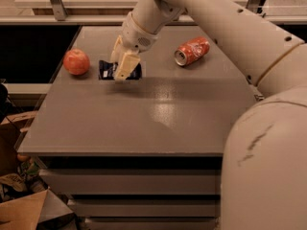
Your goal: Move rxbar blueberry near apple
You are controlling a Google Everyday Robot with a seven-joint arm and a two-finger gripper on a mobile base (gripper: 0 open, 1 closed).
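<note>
My gripper needs to release the rxbar blueberry on the grey table (pixel 111 66) next to the apple, on the side toward the soda can.
The rxbar blueberry (pixel 107 70), a flat dark navy wrapper with pale print, is held a little above the back left of the grey table (pixel 168 114). My gripper (pixel 123 65) comes down from the upper right and its cream fingers (pixel 126 67) are shut on the bar's middle, hiding part of it. The red-orange apple (pixel 76 62) sits just left of the bar, a small gap away, near the table's left edge.
A crushed orange-red soda can (pixel 192 51) lies on its side at the back right. My large white arm (pixel 230 28) spans the right side of the view. Cardboard boxes (pixel 19 210) and clutter sit on the floor at the lower left.
</note>
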